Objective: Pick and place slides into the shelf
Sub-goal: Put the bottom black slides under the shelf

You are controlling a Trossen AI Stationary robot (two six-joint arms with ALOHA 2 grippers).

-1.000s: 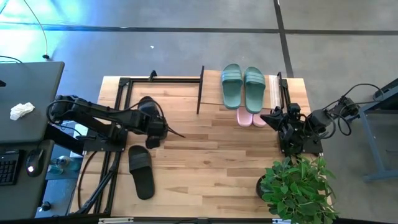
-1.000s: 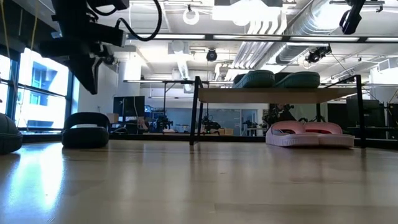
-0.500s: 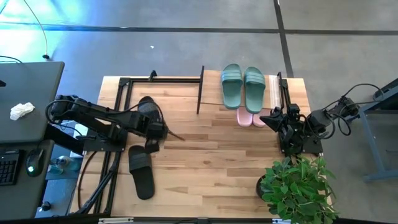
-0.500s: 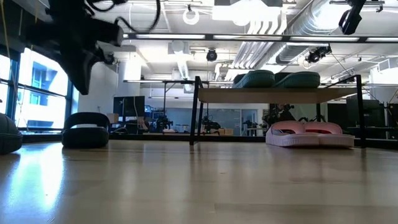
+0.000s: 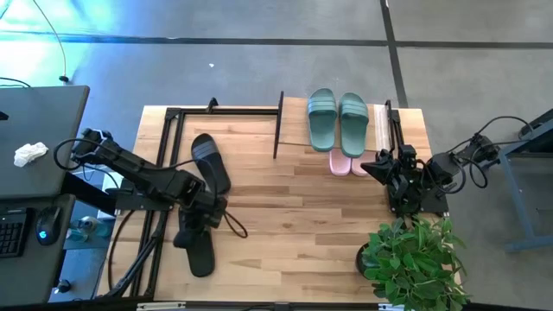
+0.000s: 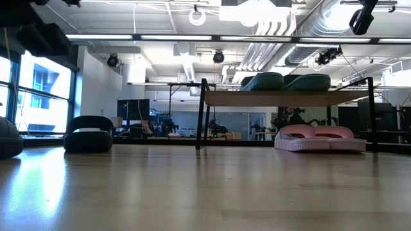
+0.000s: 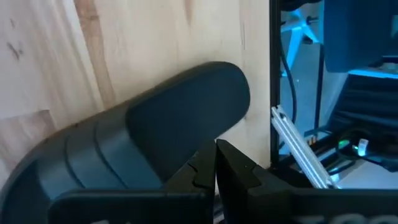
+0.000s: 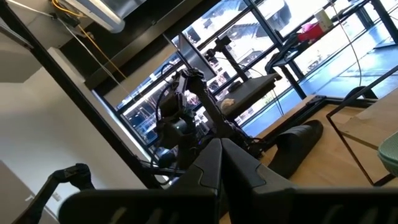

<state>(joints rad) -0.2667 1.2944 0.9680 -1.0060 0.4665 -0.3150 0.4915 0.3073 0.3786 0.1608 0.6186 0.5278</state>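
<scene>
My left fingers are closed well above the near black slide; next I lower and open them and grip the slide's strap (image 7: 93,152), one finger inside.
Two black slides lie on the tabletop at the left. The far one (image 5: 210,162) also shows in the low view (image 6: 88,133). The near one (image 5: 196,240) fills the left wrist view (image 7: 143,130). My left gripper (image 5: 200,223), fingers shut (image 7: 214,163), points down over the near black slide, between its strap and one rounded end. The sage-green pair (image 5: 338,118) lies on the shelf's top board (image 6: 289,98). The pink pair (image 5: 349,162) lies under that board (image 6: 319,137). My right gripper (image 5: 378,164) is shut and empty (image 8: 221,155), beside the pink pair. My left gripper's shut fingertips (image 7: 231,163) point down over the near black slide's sole edge, coming from above. I cannot tell whether they touch it. The slide lies flat on the table.
A potted plant (image 5: 413,257) stands at the table's near right corner. Black metal frames (image 5: 220,110) run along the far left edge. The shelf's black posts (image 5: 278,125) stand mid-table. Bare wood lies between the black slides and the shelf.
My left gripper has swung from beside the far black slide toward the table's near edge. It has tipped to point down over the near black slide. In the low view it has moved to the upper left. Both black slides have stayed in place.
</scene>
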